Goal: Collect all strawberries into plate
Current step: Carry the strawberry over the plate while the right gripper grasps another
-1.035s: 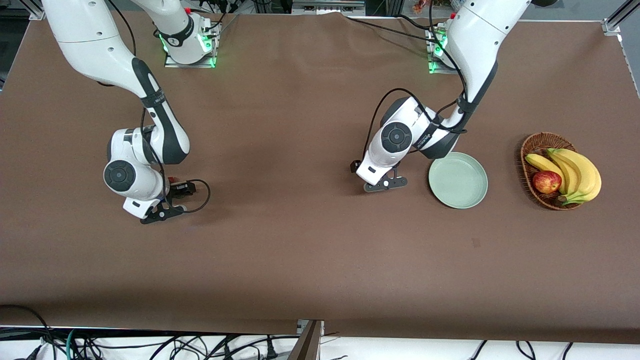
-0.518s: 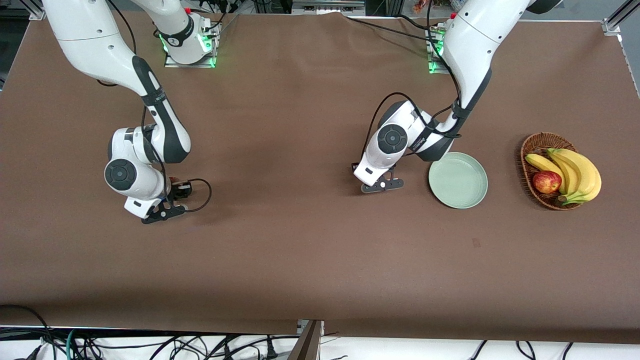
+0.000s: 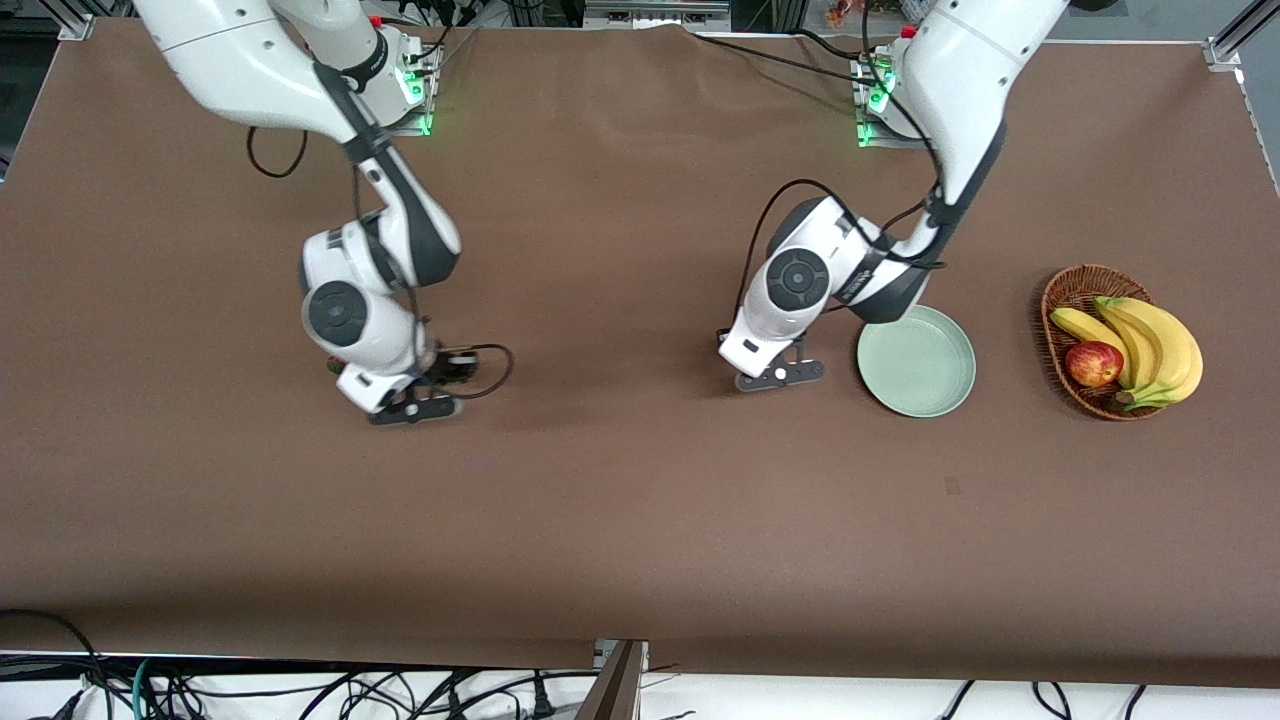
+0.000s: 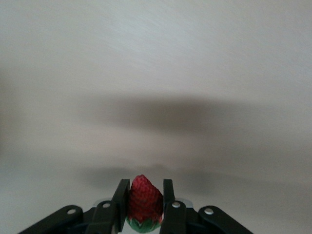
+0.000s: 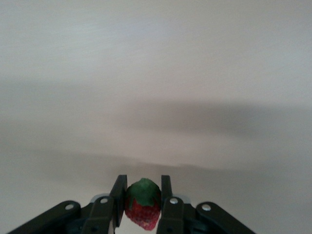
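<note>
My right gripper should release its strawberry on the brown table at my left gripper [image 3: 723, 332], short of the mint-green plate.
My left gripper [image 4: 145, 184] is shut on a red strawberry [image 4: 145, 200], tip out and green cap toward the palm. In the front view the left hand [image 3: 775, 345] hangs low over the table right beside the empty mint-green plate [image 3: 915, 362], on the side toward the right arm's end. My right gripper [image 5: 143, 179] is shut on another strawberry [image 5: 142, 207], green cap outward. The right hand [image 3: 375, 370] is low over the table toward the right arm's end. A small red-green bit [image 3: 333, 367], perhaps another strawberry, peeks out beside that hand.
A brown wicker basket [image 3: 1065, 290] with bananas [image 3: 1150, 345] and a red apple [image 3: 1093, 363] stands at the left arm's end, beside the plate. A loose cable [image 3: 490, 375] loops off the right wrist. The brown table top stretches wide between the two hands.
Both grippers have shut on their strawberries. The right arm has carried its berry well toward the table's middle. The left hand has shifted slightly toward the plate.
</note>
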Controlling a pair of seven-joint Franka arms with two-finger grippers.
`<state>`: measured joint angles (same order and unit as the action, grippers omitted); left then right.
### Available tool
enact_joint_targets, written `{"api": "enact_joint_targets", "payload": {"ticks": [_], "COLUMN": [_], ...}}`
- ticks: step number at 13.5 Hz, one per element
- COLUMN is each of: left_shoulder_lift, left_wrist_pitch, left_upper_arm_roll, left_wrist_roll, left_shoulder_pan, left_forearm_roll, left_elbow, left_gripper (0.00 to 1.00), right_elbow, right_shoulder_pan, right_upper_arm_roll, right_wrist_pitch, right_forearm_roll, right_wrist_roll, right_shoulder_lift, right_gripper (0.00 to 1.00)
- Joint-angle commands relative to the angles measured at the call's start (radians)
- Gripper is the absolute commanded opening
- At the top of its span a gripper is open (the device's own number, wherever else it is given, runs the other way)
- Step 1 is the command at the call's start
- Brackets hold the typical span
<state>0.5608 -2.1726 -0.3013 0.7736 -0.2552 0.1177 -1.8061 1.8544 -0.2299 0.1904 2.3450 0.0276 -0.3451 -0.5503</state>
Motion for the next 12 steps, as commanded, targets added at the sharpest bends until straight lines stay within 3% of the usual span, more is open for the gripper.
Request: {"api": "enact_joint_targets", "payload": {"ticks": [1, 5, 8, 12], "left_shoulder_lift": [-0.082, -0.128, -0.119, -0.096], "left_wrist_pitch": [0.132, 0.177, 0.172, 0.091], "left_upper_arm_roll": [-0.002, -0.009, -0.009, -0.010], "left_wrist_roll": [-0.138, -0.486, -0.705, -0.790], "left_shoulder_pan": [0.091, 0.269, 0.368, 0.445], "left_forearm_roll": [0.025, 0.025, 0.025, 0.025], "left_elbow": [0.002, -0.007, -0.021, -0.087], "left_gripper": [0.13, 0.14, 0.17, 0.19], "right_elbow": [-0.081, -0.356, -0.539, -0.580], "right_shoulder_pan": [-0.115, -0.333, -0.449, -0.502], "right_upper_arm_roll": [0.017, 0.018, 0.017, 0.017], "right_wrist_pitch": [-0.001, 0.000, 0.037, 0.219], "right_forearm_roll": [-0.012, -0.012, -0.011, -0.012], "right_wrist_roll": [-0.269, -0.659, -0.773, -0.804], "right_shoulder_lift": [-0.040, -0.212, -0.336, -0.427], "right_gripper": [0.00, 0.00, 0.00, 0.00]}}
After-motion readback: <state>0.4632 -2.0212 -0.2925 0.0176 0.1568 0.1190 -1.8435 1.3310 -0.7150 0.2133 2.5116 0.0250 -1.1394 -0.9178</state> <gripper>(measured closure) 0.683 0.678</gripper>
